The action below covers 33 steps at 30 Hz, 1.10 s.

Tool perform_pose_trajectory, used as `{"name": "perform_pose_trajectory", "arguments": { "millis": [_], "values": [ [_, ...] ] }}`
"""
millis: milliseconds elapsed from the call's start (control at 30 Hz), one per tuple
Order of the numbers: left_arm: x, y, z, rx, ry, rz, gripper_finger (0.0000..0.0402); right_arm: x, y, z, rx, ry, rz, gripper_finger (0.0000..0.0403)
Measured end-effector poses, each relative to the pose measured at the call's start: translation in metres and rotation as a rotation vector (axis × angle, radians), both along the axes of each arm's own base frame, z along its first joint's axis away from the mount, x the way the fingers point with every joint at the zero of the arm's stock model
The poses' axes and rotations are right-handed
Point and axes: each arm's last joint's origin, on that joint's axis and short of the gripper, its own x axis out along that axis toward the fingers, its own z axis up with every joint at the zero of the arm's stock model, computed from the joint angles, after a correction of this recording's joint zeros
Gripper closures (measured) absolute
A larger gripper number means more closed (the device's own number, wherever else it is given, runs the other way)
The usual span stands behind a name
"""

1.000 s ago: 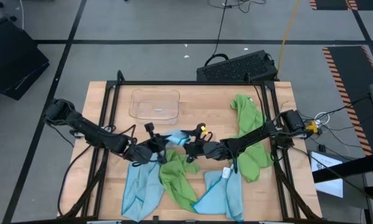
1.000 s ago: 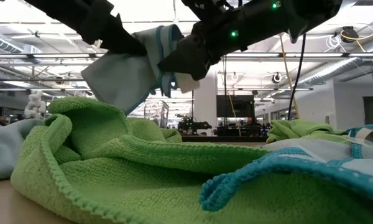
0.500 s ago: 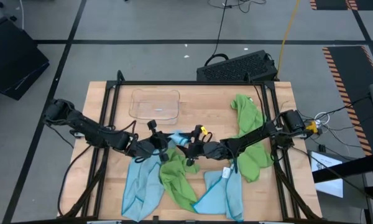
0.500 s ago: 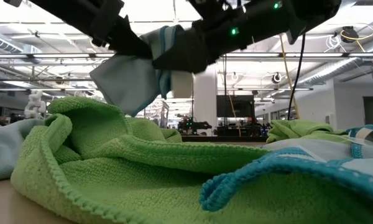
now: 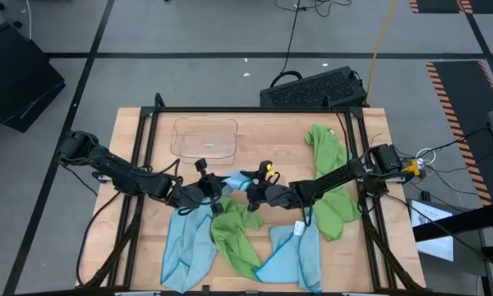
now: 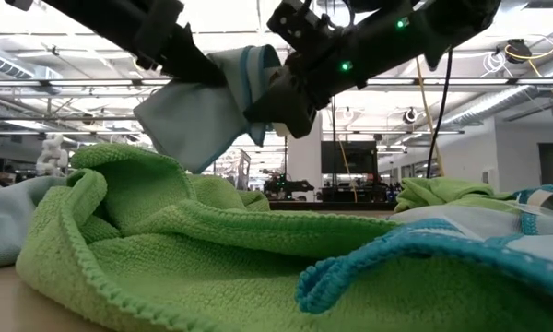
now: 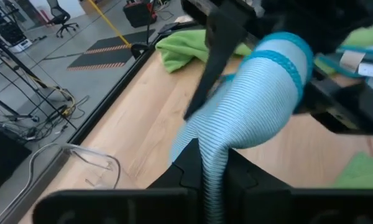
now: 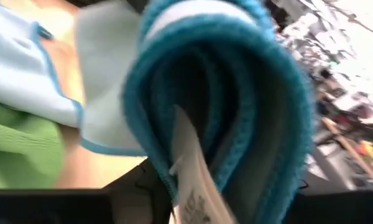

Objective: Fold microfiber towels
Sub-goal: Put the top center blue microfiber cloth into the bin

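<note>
The light blue towel's folded border bulges deep into the robot's right gripper, so that gripper should open, back away and pinch the border's edge [image 8: 227,169] with its fingertips.
A light blue microfiber towel [image 5: 231,182] with a darker blue border hangs in the air over the table's middle, held between my two grippers. My left gripper [image 5: 216,194] comes from the table's left and is shut on it. My right gripper [image 5: 248,191] comes from the right, with its fingers closed round the towel's bunched border. Below them a lime green towel [image 5: 234,234] lies crumpled on the table. It overlaps a blue towel [image 5: 183,248] on its left, and another blue towel [image 5: 297,255] with a white tag lies to its right. My left gripper pinches a gathered fold of the light blue towel [image 7: 214,163] between its two fingers, coming nearly level from the table's left. The cloth is lifted clear and sags below the fingers [image 6: 195,115]. My right gripper has the towel's folded, dark-bordered edge [image 8: 219,99] between its fingers, several layers thick, with the white tag [image 8: 191,182] close to them. It comes nearly level from the table's right. That end is lifted clear [image 6: 258,69].
A clear plastic tray [image 5: 205,136] stands at the far left of the wooden table top. Another green towel [image 5: 329,177] lies along the right side, partly under the right arm. Black frame rails [image 5: 144,148] border the table.
My right gripper's fingers have tipped and closed in on the towel's bordered edge. The held blue towel has stayed at about the same height and shifted a little toward the right. My left gripper has stayed shut on it.
</note>
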Motion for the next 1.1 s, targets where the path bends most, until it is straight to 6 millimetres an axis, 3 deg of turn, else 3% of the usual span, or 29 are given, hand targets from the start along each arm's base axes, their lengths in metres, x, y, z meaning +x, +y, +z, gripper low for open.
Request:
{"name": "perform_pose_trajectory", "arguments": {
  "millis": [167,333,567,667,800,1100],
  "values": [
    [-0.002,0.007,-0.006,-0.012,0.055,0.041,0.0387,-0.001,0.007,0.000,-0.041,0.025,0.032,0.0271],
    [-0.004,0.015,-0.011,-0.041,0.090,0.095,0.0370,-0.002,0.011,0.000,-0.077,0.046,0.052,0.0303],
    [-0.003,0.018,-0.012,-0.077,0.106,0.068,0.0387,-0.001,0.012,-0.001,-0.014,0.034,0.135,0.0372],
    [-0.003,0.018,-0.012,-0.078,0.106,0.068,0.0382,-0.001,0.011,-0.001,-0.014,0.034,0.132,0.0380],
    [-0.004,0.018,-0.014,-0.083,0.121,0.076,0.0369,-0.002,0.012,-0.001,-0.022,0.028,0.096,0.0343],
    [-0.006,0.023,-0.016,-0.123,0.124,0.130,0.0384,-0.005,0.023,-0.001,0.030,-0.004,0.077,0.0191]
  ]
}}
